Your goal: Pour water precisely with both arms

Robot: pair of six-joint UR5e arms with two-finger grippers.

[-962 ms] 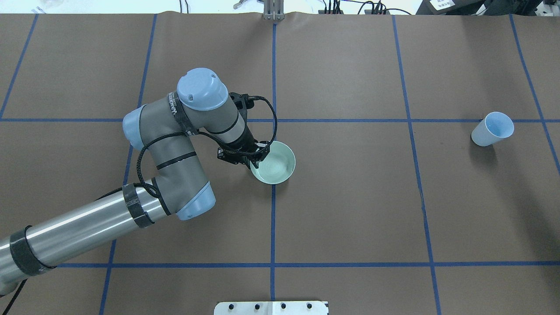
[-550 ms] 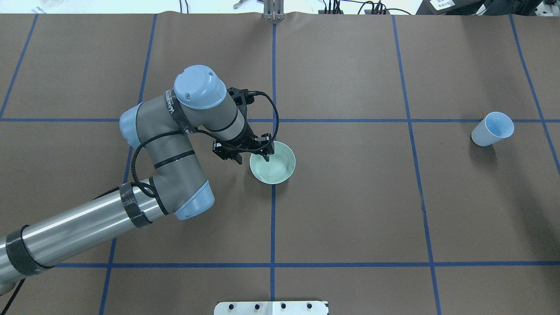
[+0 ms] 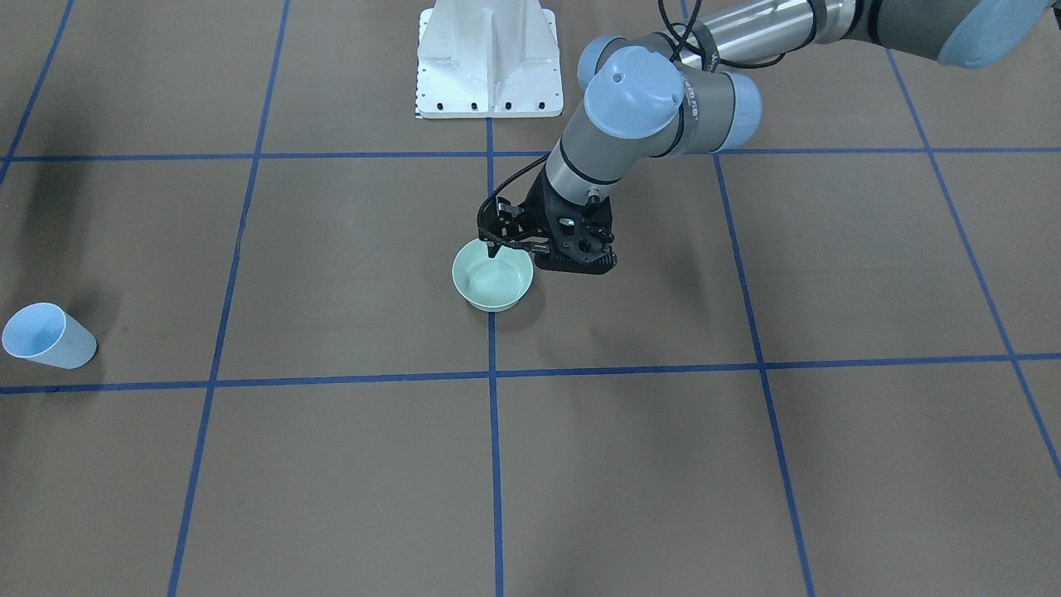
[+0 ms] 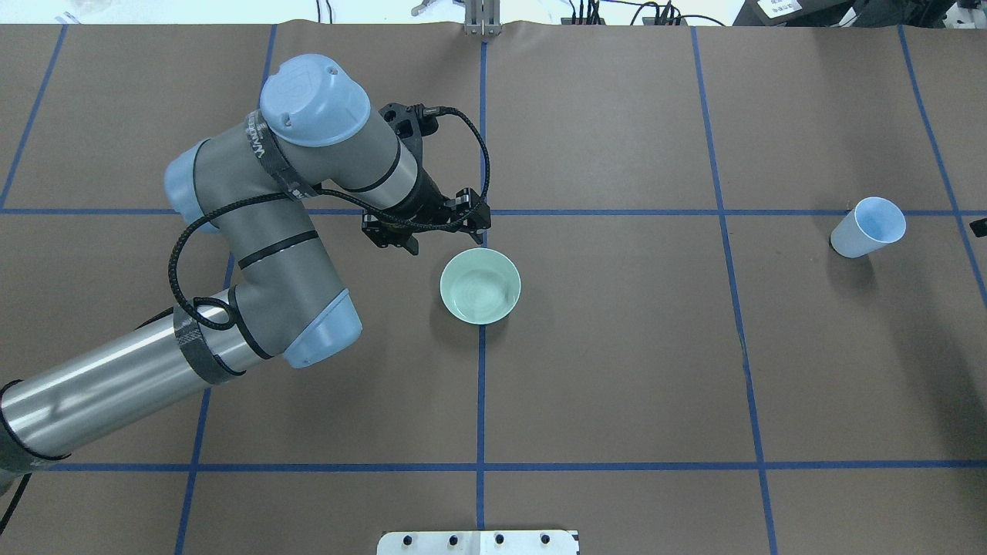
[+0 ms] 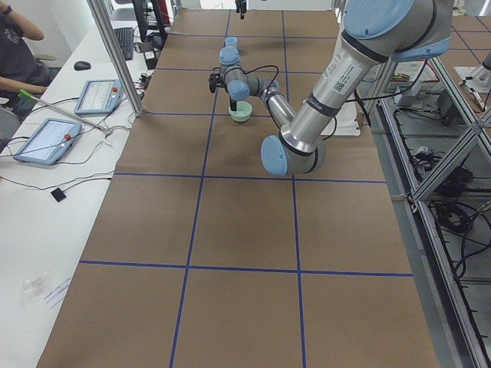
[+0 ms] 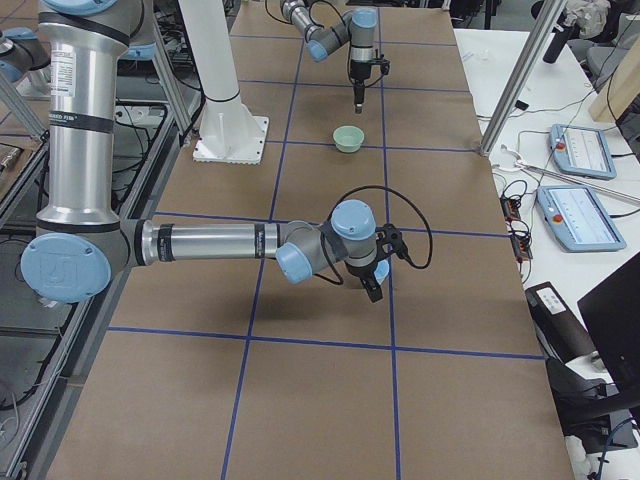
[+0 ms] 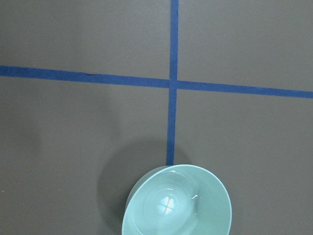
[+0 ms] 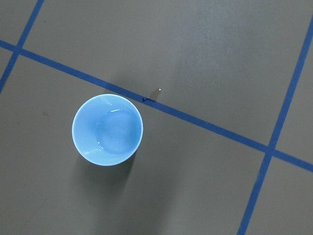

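Note:
My right gripper grabs the light-blue cup around its body next. Its fingers should be on the cup's outer sides (image 3: 71,335).
A pale green bowl (image 4: 480,286) stands upright near the table's middle; it also shows in the front view (image 3: 492,278) and the left wrist view (image 7: 177,203). My left gripper (image 4: 447,237) hangs above the table just beyond the bowl's left rim, open, empty and clear of the bowl. A light-blue cup (image 4: 867,227) stands far right, and shows from straight above in the right wrist view (image 8: 107,129). My right gripper (image 6: 373,287) hovers over that cup. Only a black sliver of it (image 4: 978,227) shows overhead, but it is open.
Blue tape lines cross the brown table cover. The white base pedestal (image 3: 487,58) stands at the robot's edge of the table. Tablets (image 6: 582,150) and a metal post (image 6: 515,80) line the operators' side.
My left gripper let go of the bowl's rim, opened and rose almost straight up. The bowl stays in place. The cup has not moved.

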